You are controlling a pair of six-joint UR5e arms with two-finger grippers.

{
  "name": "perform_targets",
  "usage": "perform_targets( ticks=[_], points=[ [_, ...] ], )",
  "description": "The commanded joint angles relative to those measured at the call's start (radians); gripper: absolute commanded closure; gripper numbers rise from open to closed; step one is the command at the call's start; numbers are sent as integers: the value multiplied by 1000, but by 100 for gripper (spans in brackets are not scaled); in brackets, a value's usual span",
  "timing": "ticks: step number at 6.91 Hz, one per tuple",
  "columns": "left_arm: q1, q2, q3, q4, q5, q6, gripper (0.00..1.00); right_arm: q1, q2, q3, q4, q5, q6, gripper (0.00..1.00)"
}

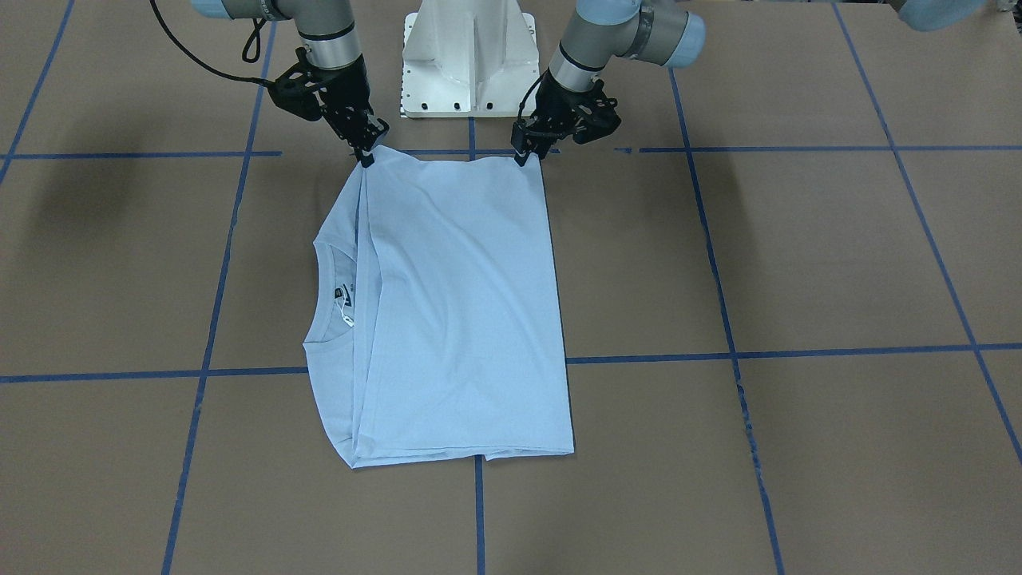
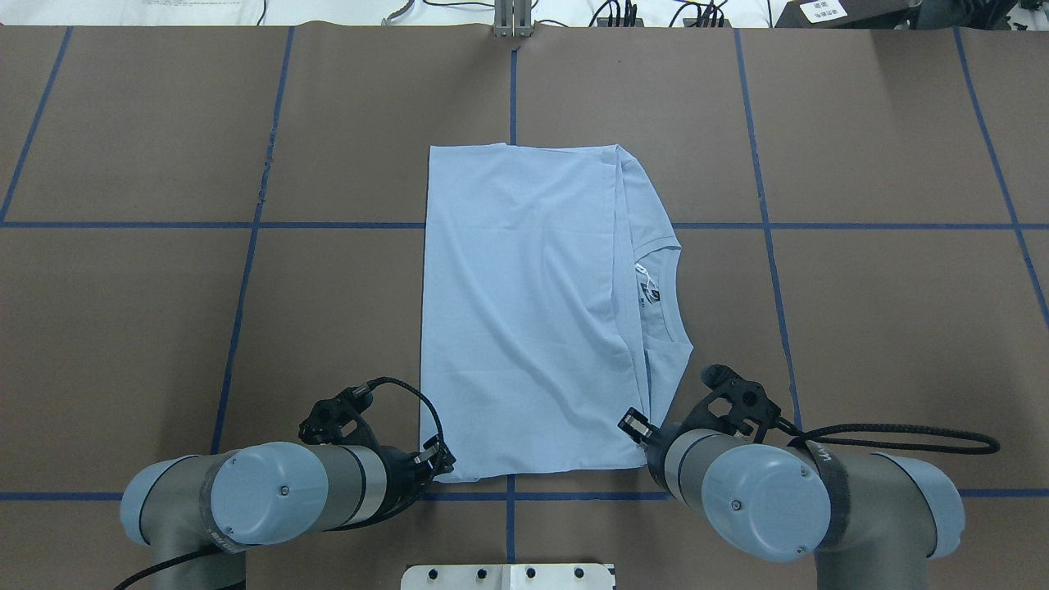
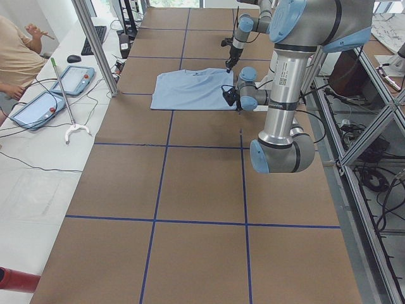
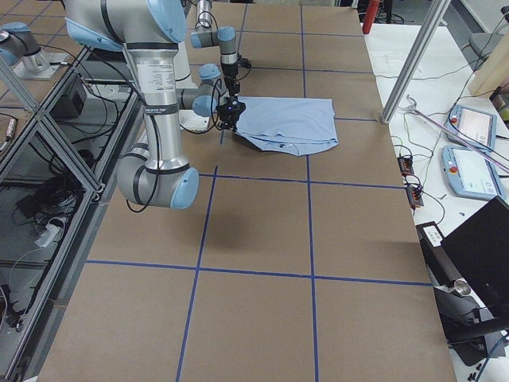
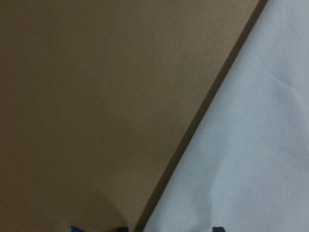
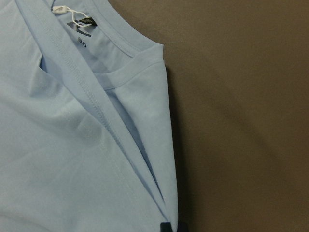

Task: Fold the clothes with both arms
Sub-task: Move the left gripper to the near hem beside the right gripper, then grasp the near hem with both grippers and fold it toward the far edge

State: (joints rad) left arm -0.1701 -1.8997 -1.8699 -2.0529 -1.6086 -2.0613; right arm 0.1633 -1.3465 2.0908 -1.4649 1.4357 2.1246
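Next, the left gripper should close on the light blue T-shirt's corner at the near hem, so that the hem can be folded toward the far edge.
The light blue T-shirt [image 1: 463,319] lies flat on the brown table, folded to a rectangle, its collar [image 1: 327,295] and neck tag [image 6: 79,24] still showing on the robot's right. My right gripper [image 1: 367,152] is down at the shirt's near-robot corner on the collar side. In the right wrist view its tips [image 6: 169,227] meet on the folded edge of the shirt [image 6: 58,159]. My left gripper [image 1: 528,156] is at the other near-robot corner. In the left wrist view its tips [image 5: 170,229] stand apart, straddling the edge of the shirt [image 5: 251,159].
The white pedestal base [image 1: 469,60] stands just behind both grippers. Blue tape lines [image 1: 722,319] grid the table. Along the table's far side are teach pendants [image 3: 38,107] and an upright metal pole [image 3: 95,47], and a person [image 3: 16,57] sits there.
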Motion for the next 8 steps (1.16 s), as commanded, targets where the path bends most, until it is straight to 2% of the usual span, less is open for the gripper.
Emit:
perform_targets(
  ticks=[1, 2, 5, 6, 8],
  points=[
    [0, 10, -40, 2, 1, -2, 100, 1, 0, 0, 0, 0, -2, 100],
    [3, 2, -111, 5, 0, -8, 100, -2, 1, 0, 0, 0, -2, 100],
    [-32, -2, -127, 13, 9, -23, 100, 4, 3, 69, 2, 2, -2, 100],
    [-119, -37, -150, 13, 6, -10, 100, 59, 6, 113, 0, 2, -3, 100],
    [-274, -87, -146, 13, -10, 135, 100, 169, 49, 100, -6, 2, -49, 100]
  ],
)
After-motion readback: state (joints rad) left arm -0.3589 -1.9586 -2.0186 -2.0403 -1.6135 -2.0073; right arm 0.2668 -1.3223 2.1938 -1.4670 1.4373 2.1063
